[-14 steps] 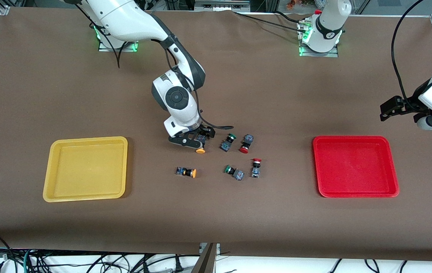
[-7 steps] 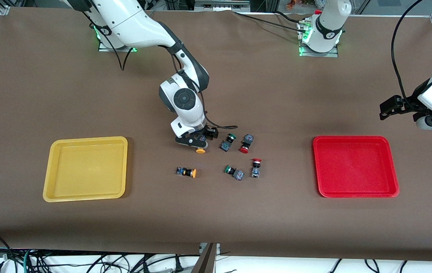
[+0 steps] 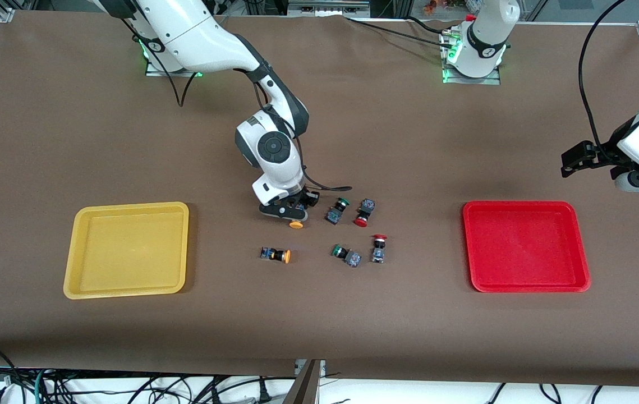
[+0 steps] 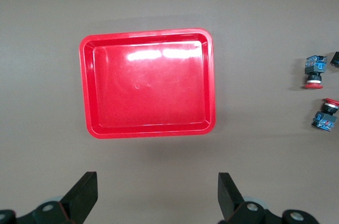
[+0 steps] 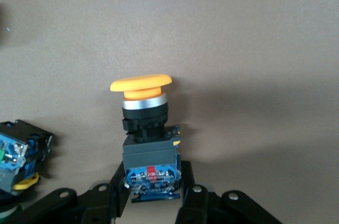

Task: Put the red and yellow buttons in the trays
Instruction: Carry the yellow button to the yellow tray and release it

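Note:
I should release the yellow button with my right gripper in the yellow tray [image 3: 150, 252], between that tray's middle and its rim facing the red tray.
My right gripper [image 3: 297, 211] is low on the table, shut on the bluish block of a yellow button [image 3: 296, 224] that lies on its side. In the right wrist view the fingers [image 5: 117, 181] press both sides of the block, with the yellow button's cap [image 5: 141, 83] pointing away from the gripper [image 5: 151, 179]. A second yellow button [image 3: 276, 255] lies nearer the front camera. Two red buttons [image 3: 363, 214] [image 3: 378, 247] lie toward the left arm's end. The yellow tray [image 3: 128, 247] and red tray [image 3: 524, 247] hold nothing. My left gripper [image 3: 571, 163] waits open in the air beside the red tray [image 4: 148, 83].
Two green-capped buttons [image 3: 338, 209] [image 3: 346, 254] lie among the others; one is close beside the held button, and its block shows in the right wrist view [image 5: 18, 152]. The two red buttons also show in the left wrist view [image 4: 314, 70] [image 4: 326, 115].
My right wrist has shifted a little toward the left arm's end and its fingers have drawn in on the yellow button's block. The button and the left arm have not moved.

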Controlling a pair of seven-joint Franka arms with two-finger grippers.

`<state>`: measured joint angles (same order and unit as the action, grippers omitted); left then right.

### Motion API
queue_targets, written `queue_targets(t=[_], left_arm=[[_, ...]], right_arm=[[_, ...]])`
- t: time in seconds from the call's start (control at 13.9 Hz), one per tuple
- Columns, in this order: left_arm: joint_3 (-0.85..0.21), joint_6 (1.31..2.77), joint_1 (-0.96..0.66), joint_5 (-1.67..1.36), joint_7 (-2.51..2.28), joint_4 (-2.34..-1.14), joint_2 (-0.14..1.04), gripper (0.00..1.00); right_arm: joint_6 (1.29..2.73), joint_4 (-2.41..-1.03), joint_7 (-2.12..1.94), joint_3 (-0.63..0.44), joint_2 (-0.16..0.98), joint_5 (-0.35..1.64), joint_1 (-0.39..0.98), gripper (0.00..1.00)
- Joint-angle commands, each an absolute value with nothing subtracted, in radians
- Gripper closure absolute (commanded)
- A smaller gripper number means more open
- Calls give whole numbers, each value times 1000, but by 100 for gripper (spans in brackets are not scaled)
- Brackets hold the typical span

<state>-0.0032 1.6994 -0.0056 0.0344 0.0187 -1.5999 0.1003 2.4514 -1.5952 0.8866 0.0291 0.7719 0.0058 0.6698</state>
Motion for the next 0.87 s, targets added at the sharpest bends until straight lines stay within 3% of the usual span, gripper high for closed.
queue_targets(t=[0.0,0.43,0.72,0.79], left_arm=[[3,1677,-14,46,20,-1572,112,0],[3,1677,-14,46,20,-1577,110,0],[3,1681,-18,46,18,-1540,129,0],[3,1680,-15,41,18,-1531,144,0]], right_arm=[[2328,-1572,846,18,704,-6,657,100],[2018,-1560,311,-70,563,-2,493,100],[2019,-1609,-99,-279,543,14,470,100],[2031,-1611,-150,-285,552,26,424,98]])
